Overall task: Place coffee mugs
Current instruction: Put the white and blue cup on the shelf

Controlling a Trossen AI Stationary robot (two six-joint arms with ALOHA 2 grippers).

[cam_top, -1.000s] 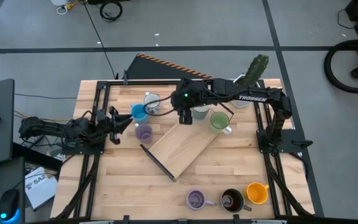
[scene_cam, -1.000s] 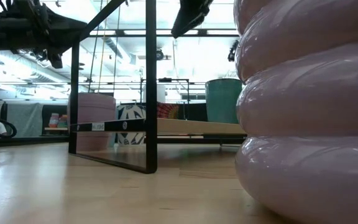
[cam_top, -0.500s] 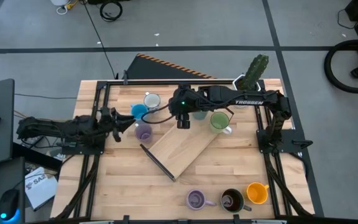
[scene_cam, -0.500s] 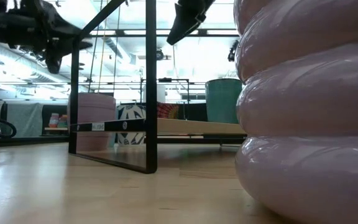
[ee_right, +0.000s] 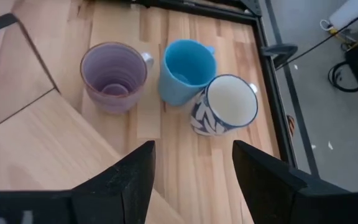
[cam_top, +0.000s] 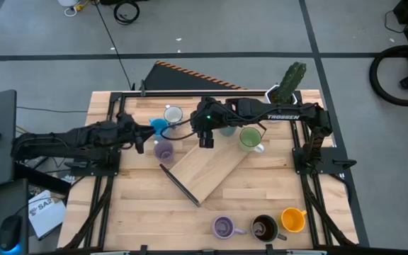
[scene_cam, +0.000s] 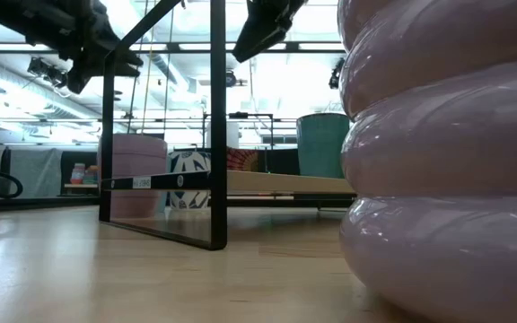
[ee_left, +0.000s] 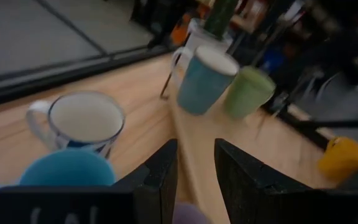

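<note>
The robot's right gripper will close on the rim of the white mug (cam_top: 178, 118) (ee_right: 212, 117) with the blue pattern, on the side that faces the wooden board.
My left gripper (cam_top: 143, 138) (scene_cam: 108, 56) hovers open, with a narrow gap, just left of the blue mug (cam_top: 159, 127) (ee_left: 67, 169) and the lavender mug (cam_top: 163, 150) (ee_right: 113, 74). A white mug with a blue pattern (cam_top: 172, 113) (ee_right: 225, 111) stands behind them. My right gripper (cam_top: 205, 139) (scene_cam: 263, 31) hangs open above the tilted wooden board's (cam_top: 211, 164) far left part. A teal-grey mug (ee_left: 205, 79) and a green mug (cam_top: 250, 137) stand at the board's far edge. A second lavender mug (cam_top: 223, 227), a dark brown one (cam_top: 264, 228) and an orange one (cam_top: 292, 219) stand along the near edge.
A cactus in a white pot (cam_top: 287, 81) stands at the far right corner. Black frame rails (cam_top: 112, 120) run along the table's left and right sides. Bare wood lies near left of the board. In the low view the near lavender mug (scene_cam: 438, 161) fills the right side.
My left gripper has moved toward the table's right, closer to the blue and lavender mugs, with its arm stretching out. My right gripper has shifted a little toward the table's left over the board. No mug has moved.
</note>
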